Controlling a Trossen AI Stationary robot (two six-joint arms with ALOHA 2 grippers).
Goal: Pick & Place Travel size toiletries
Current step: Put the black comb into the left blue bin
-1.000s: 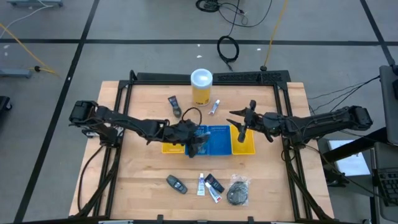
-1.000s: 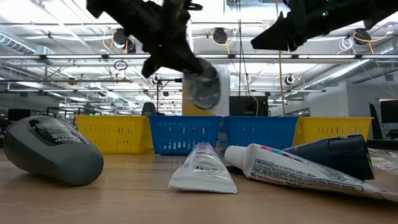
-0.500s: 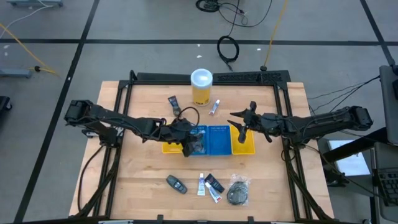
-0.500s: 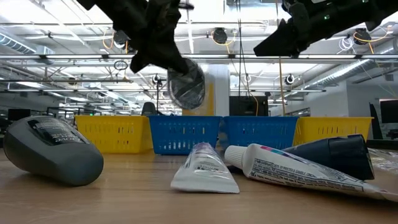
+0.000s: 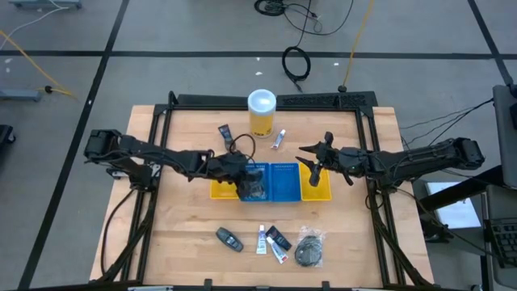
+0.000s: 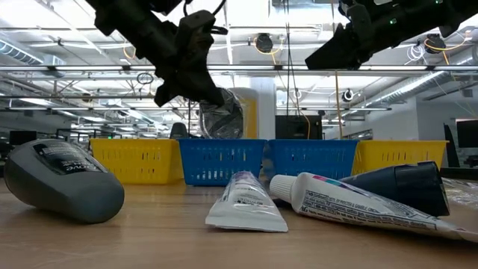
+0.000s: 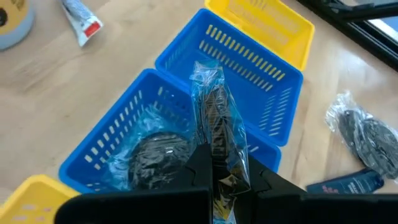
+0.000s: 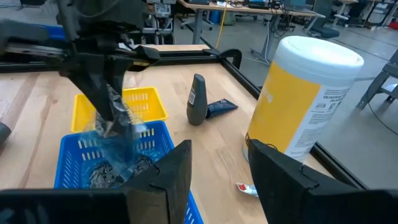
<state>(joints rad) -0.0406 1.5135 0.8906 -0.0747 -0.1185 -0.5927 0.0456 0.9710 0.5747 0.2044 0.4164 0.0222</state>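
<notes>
Next, my left gripper lets go of the wrapped disc inside the blue tray [image 5: 255,185] [image 7: 177,154] that already has another wrapped disc in it. The held disc is now over that tray.
My left gripper [image 5: 245,179] is shut on a round black disc in clear wrap [image 7: 214,121], held over the left blue tray [image 5: 257,171]. In the low view, the disc [image 6: 222,116] hangs beside the gripper [image 6: 196,88], above the tray wall. Another wrapped disc [image 7: 155,157] lies inside that tray. My right gripper [image 5: 312,166] hovers open over the right yellow tray [image 5: 320,191], with nothing between its fingers [image 8: 177,171]. More toiletries lie on the near table: a dark oval piece [image 5: 229,239], white tubes [image 5: 261,240], a dark tube [image 5: 279,237] and a wrapped disc [image 5: 308,249]. My left gripper pinches the wrapped disc between its two fingers at the edge nearest the fingers [image 7: 219,163]. The fingers slant down from the table's left. The disc stands on edge beyond the fingertips, lifted clear above the blue tray.
A tall yellow canister with a white lid [image 5: 262,113] stands at the far middle, with a dark tube [image 5: 224,132] and a white tube [image 5: 279,139] beside it. Four trays sit in a row: yellow [image 5: 220,191], blue, blue [image 5: 284,183], yellow.
My left gripper has gone toward the table's left edge and a little down, staying shut on the wrapped disc. The disc now hangs lower, nearer the left blue tray. My right gripper has kept its place.
</notes>
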